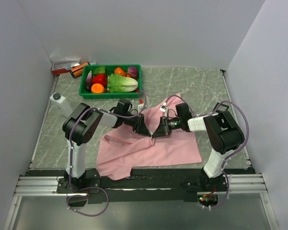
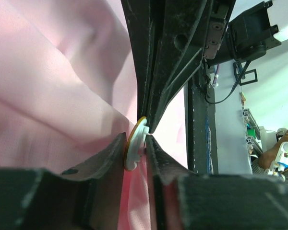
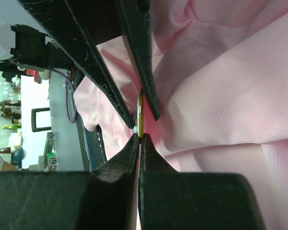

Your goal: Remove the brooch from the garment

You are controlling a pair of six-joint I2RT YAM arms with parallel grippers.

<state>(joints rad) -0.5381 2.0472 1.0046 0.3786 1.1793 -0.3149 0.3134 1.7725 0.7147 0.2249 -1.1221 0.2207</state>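
Note:
I can see the brooch slanting across my left gripper's spread fingers, so I need to hold it with my right gripper while my left gripper opens and pinches the brooch's gold rim (image 2: 129,141).
The pink garment (image 1: 153,148) lies crumpled on the table between my arms. It fills the left wrist view (image 2: 53,86) and the right wrist view (image 3: 230,72). The brooch (image 2: 134,151) is a small white disc with a gold rim, pinned to the cloth. My left gripper (image 2: 136,137) is shut on its flat faces, with cloth behind it. My right gripper (image 3: 139,138) is shut on the edge of the brooch (image 3: 140,109), seen edge-on. In the top view the left gripper (image 1: 145,128) and right gripper (image 1: 158,131) meet tip to tip, and a small white bit of the brooch shows between them.
A green basket (image 1: 110,66) of vegetables stands at the back left, just beyond the left arm. A small box and a can (image 1: 69,67) lie in the back left corner. White walls close in the table on three sides.

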